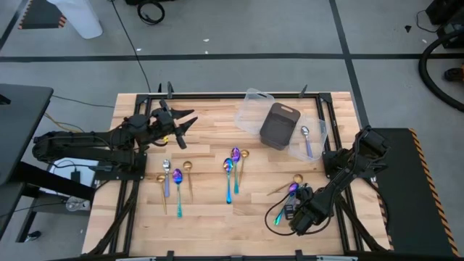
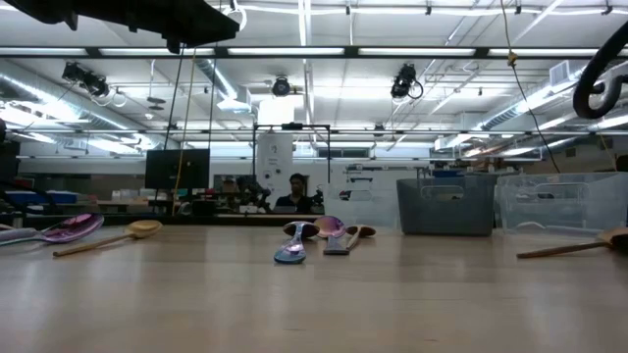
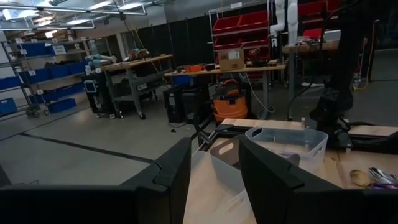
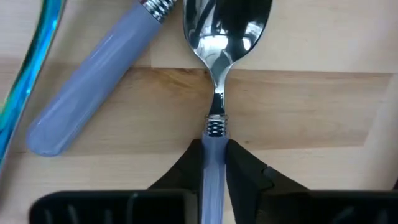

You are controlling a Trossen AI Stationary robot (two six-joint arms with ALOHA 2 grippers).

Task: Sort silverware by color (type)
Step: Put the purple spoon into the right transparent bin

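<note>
My right gripper is pinching the silver spoon's thick pale blue handle behind the collar. I should open it and take the spoon's thin metal neck (image 4: pixel 218 93) before I lift the spoon.
My right gripper (image 1: pixel 293 210) is low over the table's near right part, shut on a silver spoon with a pale blue handle (image 4: pixel 214 93). A second blue-handled piece (image 4: pixel 93 87) and a teal iridescent handle (image 4: pixel 25 74) lie beside it. Other spoons lie flat on the wood: a left group (image 1: pixel 176 181), a middle group (image 1: pixel 233 170) and a gold one (image 1: pixel 290 183) by the right gripper. One silver spoon (image 1: pixel 306 138) lies in a clear tray. My left gripper (image 1: pixel 181 123) hangs open above the table's far left part, touching nothing. My right gripper pinches the spoon's pale blue handle (image 4: pixel 213 165) between its two fingers, just behind the ribbed metal collar (image 4: pixel 215 127). The handle runs back between the fingers, along them. The bowl (image 4: pixel 227 25) points away from the gripper over the wood; lifted or resting, I cannot tell.
Two clear plastic trays (image 1: pixel 254 109) (image 1: pixel 317 145) stand at the far right with a dark bin (image 1: pixel 279 125) between them. The black frame rail (image 1: pixel 217 93) borders the table. Bare wood lies along the near edge between the left and middle spoon groups.
</note>
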